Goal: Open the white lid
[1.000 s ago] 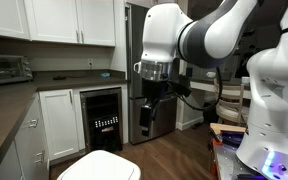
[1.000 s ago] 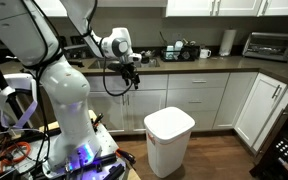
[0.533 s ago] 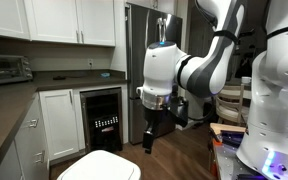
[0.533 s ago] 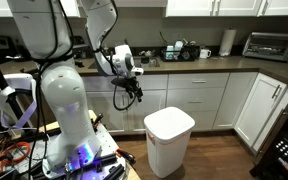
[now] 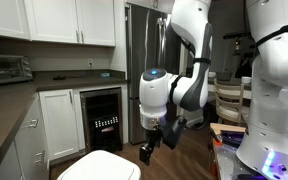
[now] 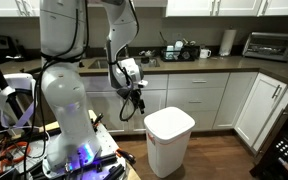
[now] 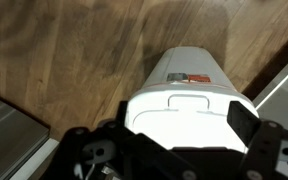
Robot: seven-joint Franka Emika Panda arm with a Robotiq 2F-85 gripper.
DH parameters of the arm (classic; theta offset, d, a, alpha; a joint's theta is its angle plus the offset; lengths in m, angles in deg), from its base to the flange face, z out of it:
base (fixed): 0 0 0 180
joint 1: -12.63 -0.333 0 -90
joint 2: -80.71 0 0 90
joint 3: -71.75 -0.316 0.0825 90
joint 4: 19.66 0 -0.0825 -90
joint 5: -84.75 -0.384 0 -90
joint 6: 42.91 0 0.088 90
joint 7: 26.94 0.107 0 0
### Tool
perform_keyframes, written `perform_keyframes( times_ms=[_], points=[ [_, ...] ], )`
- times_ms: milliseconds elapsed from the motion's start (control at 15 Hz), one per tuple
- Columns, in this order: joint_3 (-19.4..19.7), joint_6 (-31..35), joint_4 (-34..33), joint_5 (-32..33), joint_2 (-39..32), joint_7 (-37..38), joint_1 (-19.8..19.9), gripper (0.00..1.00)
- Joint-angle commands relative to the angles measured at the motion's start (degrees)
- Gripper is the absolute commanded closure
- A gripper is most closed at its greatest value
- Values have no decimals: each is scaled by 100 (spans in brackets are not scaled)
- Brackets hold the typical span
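The small push button (image 5: 130, 171) (image 7: 189, 103) is at the edge of the white lid. My gripper goes down to it next and should press it with closed fingers.
The white lid (image 6: 170, 122) lies shut and flat on a white bin on the wooden floor. It shows at the bottom of an exterior view (image 5: 100, 166) and fills the middle of the wrist view (image 7: 189, 108), where a small handle outline is visible. My gripper (image 6: 137, 107) hangs in the air above and to the side of the bin, apart from the lid, also seen in an exterior view (image 5: 146, 151). Its fingers are spread wide in the wrist view (image 7: 174, 130), open and empty.
White cabinets and a dark counter (image 6: 214, 63) with a toaster oven (image 6: 266, 45) stand behind the bin. A steel fridge (image 5: 139, 50) and wine cooler (image 5: 104, 120) stand at the back. The robot base (image 6: 79, 150) and cables sit beside the bin.
The arm has swung down from counter height towards the bin. The gripper is now lower and nearer the lid. The lid has not moved.
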Motion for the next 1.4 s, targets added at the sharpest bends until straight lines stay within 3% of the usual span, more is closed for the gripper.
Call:
perform_keyframes(
  times_ms=[0,67,133,400,600,933,1333],
  points=[
    [415,45,-971,802,-1423,980,-439,0],
    [498,126,-1230,853,-1766,1013,-511,0],
    [332,18,-676,480,-1040,613,-333,0],
    [366,19,-867,476,-1313,644,-378,0],
    [731,310,-1016,1190,-1284,1419,-674,0],
    [1093,1106,-1552,2153,-1562,2240,-785,0],
    [1276,1939,-2024,2011,-2457,2045,-517,0]
  ],
)
